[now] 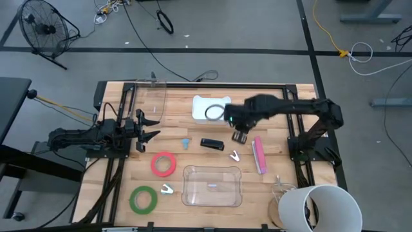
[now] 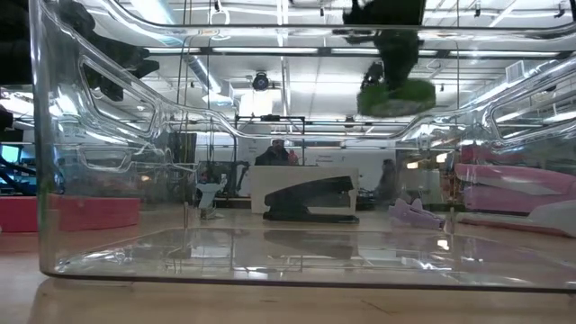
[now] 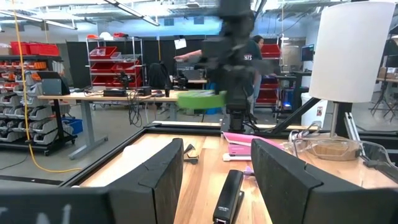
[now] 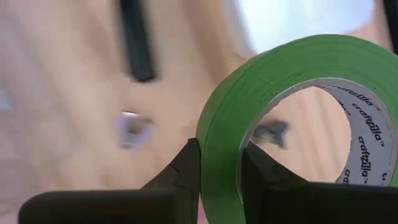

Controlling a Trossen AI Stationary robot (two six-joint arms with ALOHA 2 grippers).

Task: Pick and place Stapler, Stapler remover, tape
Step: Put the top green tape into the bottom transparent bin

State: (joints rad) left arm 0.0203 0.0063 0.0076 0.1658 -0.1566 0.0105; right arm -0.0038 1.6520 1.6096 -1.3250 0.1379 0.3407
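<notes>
My right gripper is to release the green tape roll in the middle of the near clear plastic box [image 1: 213,184] [image 4: 2,99].
My right gripper [image 1: 226,118] is shut on a green tape roll [image 1: 214,113], held in the air over a white tray [image 1: 201,102] at the table's far middle. The roll also shows in the low view [image 2: 396,94] and the left wrist view [image 3: 202,99]. A red tape roll [image 1: 163,164] and a second green roll [image 1: 143,199] lie flat at the near left. A black stapler [image 1: 212,144] and a pink stapler [image 1: 259,154] lie mid-table. A purple staple remover [image 1: 234,155] [image 1: 167,189] lies between them. My left gripper [image 1: 145,125] is open and empty at the left. My right gripper pinches the green roll's wall [image 4: 219,146], with one finger [image 4: 186,171] on the outside and one finger [image 4: 264,174] inside the centre hole. The fingers come from the table's right. The roll reaches out beyond the fingertips, roughly level and lifted clear of everything.
A clear plastic box [image 1: 212,185] stands at the near middle and fills the low view [image 2: 270,261]. Another clear box [image 1: 151,96] stands at the far left. A small blue piece [image 1: 185,142] lies left of the black stapler. A white lamp [image 1: 318,206] stands at the near right corner.
</notes>
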